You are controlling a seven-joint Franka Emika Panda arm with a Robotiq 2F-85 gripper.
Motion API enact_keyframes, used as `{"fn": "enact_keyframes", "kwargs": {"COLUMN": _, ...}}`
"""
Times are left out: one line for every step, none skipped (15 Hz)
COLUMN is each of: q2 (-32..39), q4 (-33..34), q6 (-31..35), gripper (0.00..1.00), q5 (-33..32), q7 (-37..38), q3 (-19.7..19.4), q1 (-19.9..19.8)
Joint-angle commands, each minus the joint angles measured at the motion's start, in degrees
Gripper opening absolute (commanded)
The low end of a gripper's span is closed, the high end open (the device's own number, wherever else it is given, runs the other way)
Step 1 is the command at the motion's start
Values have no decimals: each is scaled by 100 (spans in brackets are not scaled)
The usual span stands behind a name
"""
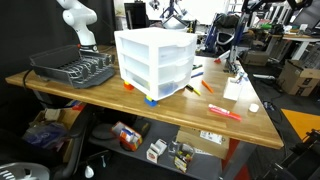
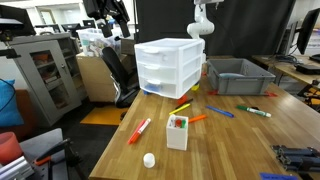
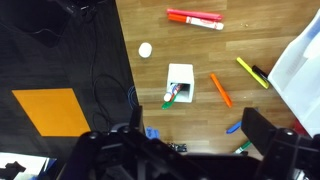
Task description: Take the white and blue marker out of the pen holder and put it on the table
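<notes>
The upper end (image 1: 239, 74) (image 3: 168, 97) of the white and blue marker sticks out of the white pen holder, and my gripper needs to close on it there.
A small white pen holder (image 3: 181, 73) stands on the light-brown wooden table (image 3: 190, 120), and it shows in both exterior views (image 1: 238, 89) (image 2: 177, 133). Markers stick out of it, among them a white-bodied one (image 3: 178, 92) and a green-capped one. The colours are too small to tell apart further. My gripper (image 3: 185, 150) is open and empty. It hangs high above the table, with the holder below and between its dark fingers. It also shows at the top of both exterior views (image 1: 175, 12) (image 2: 112, 18).
Loose on the table are a red marker (image 3: 195, 18), a white cap (image 3: 145, 49), and orange (image 3: 221, 90), yellow (image 3: 250, 70), blue (image 3: 232, 127) and green (image 3: 243, 148) markers. A white drawer unit (image 1: 153, 62) and a dark dish rack (image 1: 72, 68) stand further along. The table edge (image 3: 122, 60) is beside the holder.
</notes>
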Motion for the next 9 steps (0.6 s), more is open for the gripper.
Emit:
{"fn": "enact_keyframes", "kwargs": {"q2": -3, "q4": 7, "q6": -20, "gripper": 100, "q5": -42, "q7": 49, "q3": -20, "q1": 39}}
{"fn": "enact_keyframes", "kwargs": {"q2": -3, "q4": 1, "q6": -20, "gripper": 100, "q5": -49, "q7": 55, "q3": -20, "q1": 29}}
{"fn": "enact_keyframes", "kwargs": {"q2": -2, "q4": -2, "q6": -21, "gripper": 100, "q5": -51, "q7": 56, "q3": -22, "q1": 16}}
{"fn": "enact_keyframes", "kwargs": {"q2": -2, "q4": -2, "q6": -21, "gripper": 100, "q5": -52, "q7": 56, "q3": -24, "q1": 6}}
{"fn": "enact_keyframes", "kwargs": {"q2": 51, "q4": -103, "q6": 100, "gripper": 100, "q5": -104, "q7": 150, "q3": -33, "q1": -45}}
{"fn": "enact_keyframes", "kwargs": {"q2": 75, "q4": -190, "q6": 210, "gripper": 100, "q5": -122, "q7": 182, "q3": -59, "q1": -66}}
{"fn": "enact_keyframes", "kwargs": {"q2": 49, "q4": -345, "q6": 383, "gripper": 100, "q5": -47, "q7": 154, "q3": -114, "q1": -37}}
{"fn": "enact_keyframes", "kwargs": {"q2": 77, "q4": -492, "q6": 614, "gripper": 100, "q5": -56, "q7": 174, "q3": -159, "q1": -50}}
{"fn": "enact_keyframes", "kwargs": {"q2": 136, "q4": -607, "q6": 809, "gripper": 100, "q5": -48, "q7": 218, "q3": -205, "q1": -77}}
